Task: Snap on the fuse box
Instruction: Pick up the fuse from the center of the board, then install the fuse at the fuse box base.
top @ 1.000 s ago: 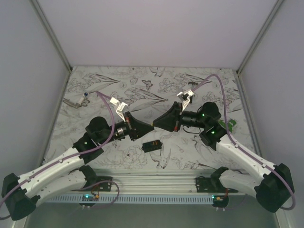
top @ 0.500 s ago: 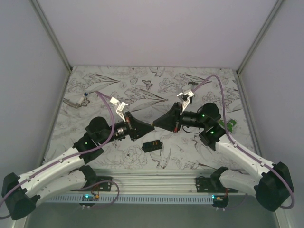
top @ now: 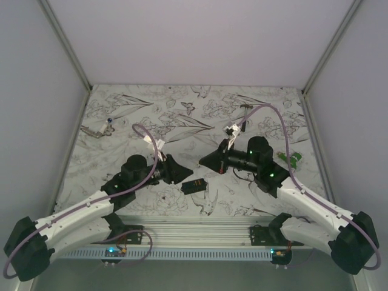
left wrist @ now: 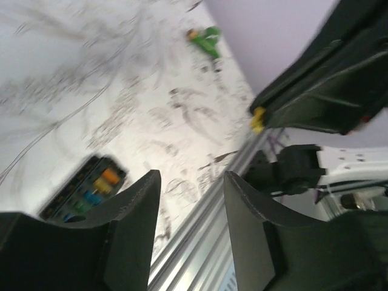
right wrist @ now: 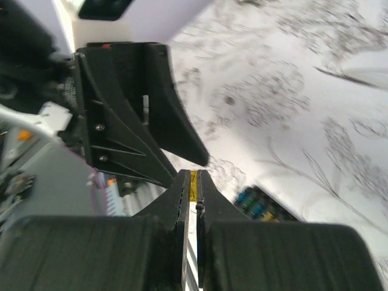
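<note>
I should use my right gripper to put the small yellow piece down in the fuse box's empty end slot point(top: 202, 184) point(right wrist: 279, 217) next to its orange bit.
The fuse box point(top: 195, 185) is a small black box lying flat on the patterned table near the front edge. Its orange and blue bits face up in the left wrist view point(left wrist: 85, 191), and it also shows in the right wrist view point(right wrist: 265, 206). My left gripper point(top: 189, 172) hovers just left of the box and stands open point(left wrist: 191, 176), with nothing between its fingers. My right gripper point(top: 202, 162) is above and right of the box. It is shut point(right wrist: 193, 176) on a small yellow piece point(right wrist: 193, 185), which also shows at its tip point(left wrist: 259, 119).
A small green object point(top: 291, 159) lies at the right side of the table. A tiny hammer-like tool point(top: 100, 129) lies at the back, right of centre. The aluminium rail point(top: 200, 227) runs along the table's near edge, just in front of the fuse box.
My left gripper has opened and drawn back and down from the right gripper's tip. The right gripper has closed tighter on the yellow piece and shifted slightly toward the front.
</note>
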Robot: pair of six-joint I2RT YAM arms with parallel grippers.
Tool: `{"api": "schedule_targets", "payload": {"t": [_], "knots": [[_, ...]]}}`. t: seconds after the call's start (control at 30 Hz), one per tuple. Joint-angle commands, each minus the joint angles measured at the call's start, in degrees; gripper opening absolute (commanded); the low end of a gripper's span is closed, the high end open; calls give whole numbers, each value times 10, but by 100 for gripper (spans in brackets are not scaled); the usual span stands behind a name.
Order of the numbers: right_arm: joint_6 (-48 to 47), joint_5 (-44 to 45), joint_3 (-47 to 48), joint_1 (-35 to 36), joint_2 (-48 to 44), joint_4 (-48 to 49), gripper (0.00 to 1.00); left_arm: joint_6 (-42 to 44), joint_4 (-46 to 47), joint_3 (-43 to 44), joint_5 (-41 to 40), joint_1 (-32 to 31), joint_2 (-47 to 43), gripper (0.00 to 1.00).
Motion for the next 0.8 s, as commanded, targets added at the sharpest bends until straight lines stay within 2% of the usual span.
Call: {"api": "schedule_targets", "payload": {"t": [0.0, 0.13, 0.4, 0.6, 0.77], "knots": [[-37, 228, -10, 32, -18, -114, 0, -26, -79, -32, -40, 24, -4, 51], [-30, 354, -37, 72, -25, -131, 0, -41, -155, -40, -45, 47, 5, 56], [-9, 552, -57, 167, 32, -144, 0, -62, -180, -38, -20, 72, 63, 66], [6, 663, -35, 235, 117, -140, 0, -78, -182, -16, 7, 78, 134, 69], [22, 691, -12, 262, 176, -143, 0, -84, -181, -3, 19, 79, 168, 69]]}}
